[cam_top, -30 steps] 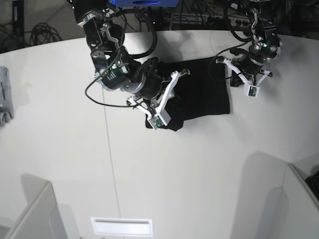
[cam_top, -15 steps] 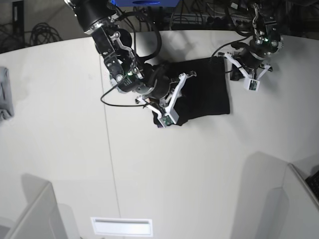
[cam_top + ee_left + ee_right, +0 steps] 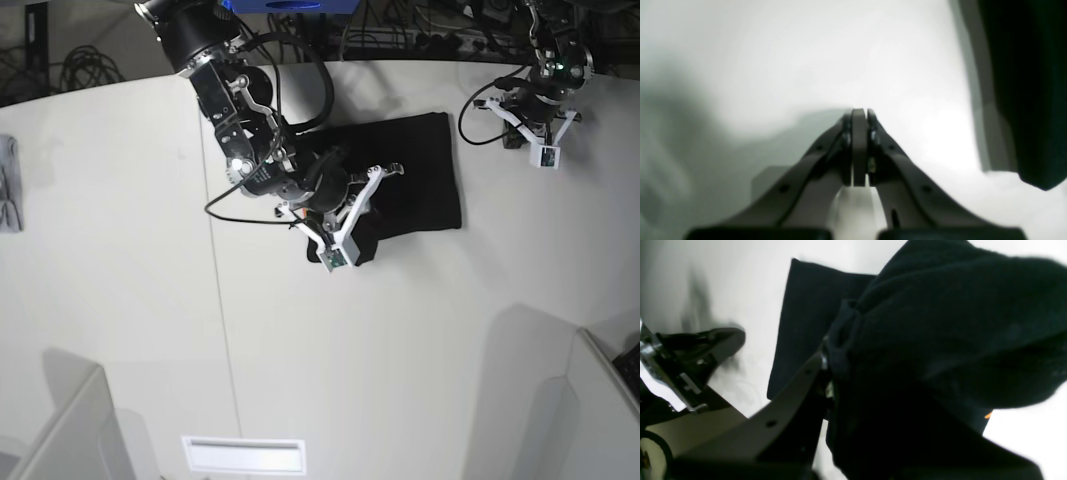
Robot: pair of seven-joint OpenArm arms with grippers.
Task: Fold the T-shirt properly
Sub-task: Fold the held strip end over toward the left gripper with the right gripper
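Note:
My right gripper should put the bunched edge down on the black T-shirt, near its middle and well short of its edge (image 3: 428, 182) (image 3: 816, 320) that faces my left gripper.
The black T-shirt (image 3: 415, 175) lies as a folded dark block on the white table (image 3: 150, 300). My right gripper (image 3: 385, 175) is over its left part, shut on a bunched edge of the cloth. In the right wrist view the T-shirt (image 3: 940, 323) drapes over the gripper (image 3: 830, 356) and hides one finger; a small orange speck (image 3: 988, 415) of print shows. My left gripper (image 3: 488, 103) is shut and empty, off the shirt's far right corner. In the left wrist view the gripper (image 3: 860, 111) hangs above bare table, with the T-shirt's edge (image 3: 1023, 83) to its right.
A small grey cloth (image 3: 8, 185) lies at the table's left edge. Cables and dark equipment (image 3: 380, 30) sit behind the far edge. A grey panel (image 3: 60, 430) stands at the front left and another (image 3: 600, 400) at the front right.
My right gripper has carried the shirt's left edge rightward and toward the front over the cloth. My left gripper has drawn away from the shirt's corner, to the right and back.

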